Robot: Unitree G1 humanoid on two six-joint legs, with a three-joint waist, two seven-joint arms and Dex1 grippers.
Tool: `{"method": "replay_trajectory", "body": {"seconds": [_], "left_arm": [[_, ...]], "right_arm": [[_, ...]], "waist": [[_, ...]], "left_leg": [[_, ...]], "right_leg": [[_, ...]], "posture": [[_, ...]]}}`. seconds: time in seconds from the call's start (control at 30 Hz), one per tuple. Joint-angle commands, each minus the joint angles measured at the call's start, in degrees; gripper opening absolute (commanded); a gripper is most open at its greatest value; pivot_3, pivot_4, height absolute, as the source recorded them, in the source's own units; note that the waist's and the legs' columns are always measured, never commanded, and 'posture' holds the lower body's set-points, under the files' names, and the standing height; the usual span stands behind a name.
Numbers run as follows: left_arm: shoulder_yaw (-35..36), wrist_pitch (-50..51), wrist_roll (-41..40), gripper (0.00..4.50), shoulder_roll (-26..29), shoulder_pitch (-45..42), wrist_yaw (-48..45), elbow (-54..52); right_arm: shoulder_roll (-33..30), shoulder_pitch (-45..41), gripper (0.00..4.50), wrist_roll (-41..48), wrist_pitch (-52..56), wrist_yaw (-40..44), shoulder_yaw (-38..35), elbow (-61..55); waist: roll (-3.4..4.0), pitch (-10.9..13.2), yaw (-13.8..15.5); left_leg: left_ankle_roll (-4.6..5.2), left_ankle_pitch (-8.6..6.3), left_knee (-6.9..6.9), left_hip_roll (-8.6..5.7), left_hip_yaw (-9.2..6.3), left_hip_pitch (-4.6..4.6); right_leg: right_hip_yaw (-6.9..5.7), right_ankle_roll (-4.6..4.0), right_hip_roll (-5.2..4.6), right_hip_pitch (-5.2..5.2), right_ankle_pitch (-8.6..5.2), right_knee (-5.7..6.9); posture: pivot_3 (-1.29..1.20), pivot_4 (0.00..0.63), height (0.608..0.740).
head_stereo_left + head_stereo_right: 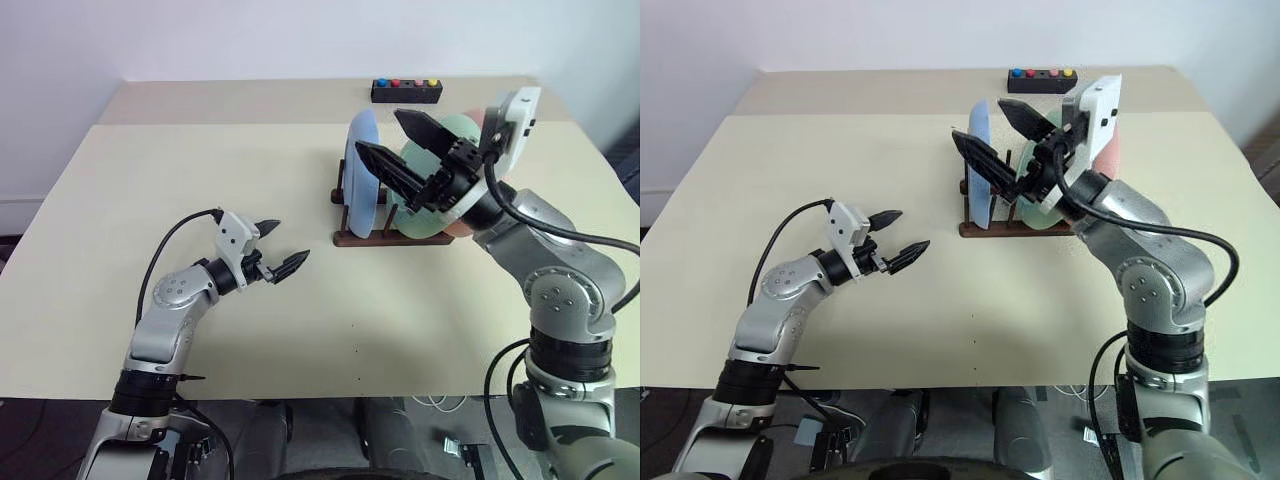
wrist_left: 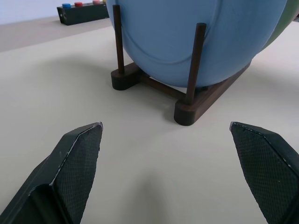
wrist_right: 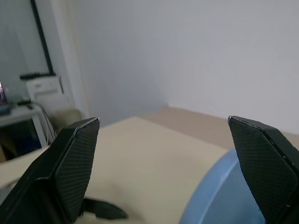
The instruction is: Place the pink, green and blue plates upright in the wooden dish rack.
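Next, I close my right gripper's fingers on the way and move it down to the pink plate's lower edge (image 1: 460, 229), beside the green plate.
The wooden dish rack (image 1: 392, 238) stands on the table, right of centre. Three plates stand upright in it. The blue plate (image 1: 362, 170) is at its left end, the green plate (image 1: 457, 128) behind it, and the pink plate (image 1: 1111, 150) at the right end, mostly hidden by my right arm. My right gripper (image 1: 378, 131) hangs open and empty above the plates, over the blue plate's top edge. My left gripper (image 1: 290, 240) is open and empty, low over the table to the left of the rack. In the left wrist view it (image 2: 164, 124) faces the blue plate (image 2: 196, 32) and the rack's end (image 2: 201, 98).
A small black box with coloured buttons (image 1: 407, 91) sits at the back of the table behind the rack. Bare tabletop (image 1: 200, 160) stretches to the left and in front of the rack. A white wall rises behind the table.
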Motion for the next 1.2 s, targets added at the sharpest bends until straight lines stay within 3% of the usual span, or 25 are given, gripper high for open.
{"method": "replay_trajectory", "body": {"seconds": [0.03, 0.1, 0.3, 0.4, 0.53, 1.2], "left_arm": [[0.0, -0.8, -0.18, 4.5, 0.14, 0.03, -0.23, -1.92], [0.04, -0.83, -0.27, 4.5, 0.28, 0.22, -0.29, -1.94], [-0.58, -0.74, -0.46, 4.5, 0.36, 0.22, -1.11, -1.84], [-1.41, -0.52, -0.77, 4.5, 0.58, 0.02, -2.76, -1.44], [-2.19, -0.63, -0.39, 4.5, 0.33, -0.47, -3.65, -0.82], [-2.06, -1.11, 0.41, 4.5, -0.45, 0.1, -3.44, -1.0]], "right_arm": [[-4.33, 1.32, 3.97, 1.56, -0.98, 1.15, -8.01, -2.41], [-8.67, 4.81, 3.32, 0.77, -0.6, 2.95, -11.11, -3.44], [-17.46, 18.53, 0.18, -3.01, -1.02, 8.46, -17.21, -7.14], [-20.38, 25.74, 0.08, -8.37, -2.63, 9.64, -18.49, -9.18], [-20.73, 28.43, 0.08, -11.33, -3.97, 9.3, -17.91, -10.75], [-19.22, 24.95, 0.08, -25.86, -10.55, 10.2, -8.52, -1.67]], "waist": [[0.0, 0.0, 0.27], [0.0, 0.0, 0.44], [0.01, -0.01, 0.16], [0.01, -0.01, 0.25], [0.01, -0.01, 0.12], [0.0, -0.01, 0.24]], "left_leg": [[0.0, 0.0, 0.01, 0.0, 0.0, -0.01], [0.0, 0.0, 0.02, -0.01, 0.0, -0.04], [0.05, -0.03, -0.01, 0.01, 0.03, -0.01], [0.05, -0.03, 0.04, 0.01, 0.05, -0.01], [0.05, -0.03, 0.07, 0.01, 0.1, 0.01], [0.05, -0.03, 0.07, 0.02, 0.09, 0.02]], "right_leg": [[0.0, 0.0, 0.0, 0.0, 0.0, -0.01], [0.0, 0.0, -0.01, 0.01, 0.0, -0.05], [0.0, 0.01, 0.0, 0.03, -0.01, -0.07], [0.0, 0.01, 0.0, 0.05, -0.01, -0.07], [0.02, 0.01, 0.0, 0.08, -0.01, -0.08], [0.02, 0.02, -0.01, 0.12, -0.02, -0.13]], "posture": [[0.0, 0.15, 0.74], [0.0, 0.15, 0.74], [0.0, 0.15, 0.74], [0.0, 0.15, 0.74], [0.0, 0.15, 0.74], [0.0, 0.15, 0.74]]}}
